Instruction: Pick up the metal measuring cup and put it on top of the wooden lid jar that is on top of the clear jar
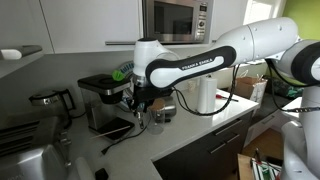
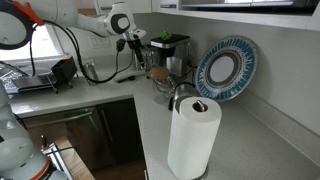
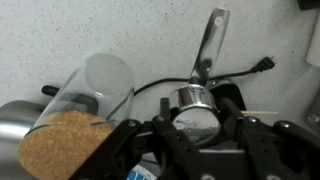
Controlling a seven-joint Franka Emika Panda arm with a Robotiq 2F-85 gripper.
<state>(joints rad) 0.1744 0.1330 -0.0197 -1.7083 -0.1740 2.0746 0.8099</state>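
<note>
The metal measuring cup, now held over the speckled counter, will be let go by my gripper on the wooden lid jar's round top [image 1: 158, 99] [image 3: 58, 148], toward the silver pot.
In the wrist view my gripper [image 3: 196, 126] is shut on the metal measuring cup [image 3: 194, 100], a small shiny cup whose handle points away over the speckled counter. Just left of it is the clear jar [image 3: 65, 143], with a cork lid on top. In both exterior views the gripper [image 1: 138, 104] [image 2: 135, 47] hangs above the counter beside the coffee machine. The jar stands a little away from it. The cup can be made out in the first of those views, its handle hanging down.
A black coffee machine [image 1: 103, 98] [image 2: 168, 47] stands close behind the gripper. A black cable [image 3: 150, 86] runs across the counter. A paper towel roll [image 2: 193, 135], a blue plate [image 2: 225, 68], a white cylinder [image 1: 205, 92] and a microwave [image 1: 175, 20] are around.
</note>
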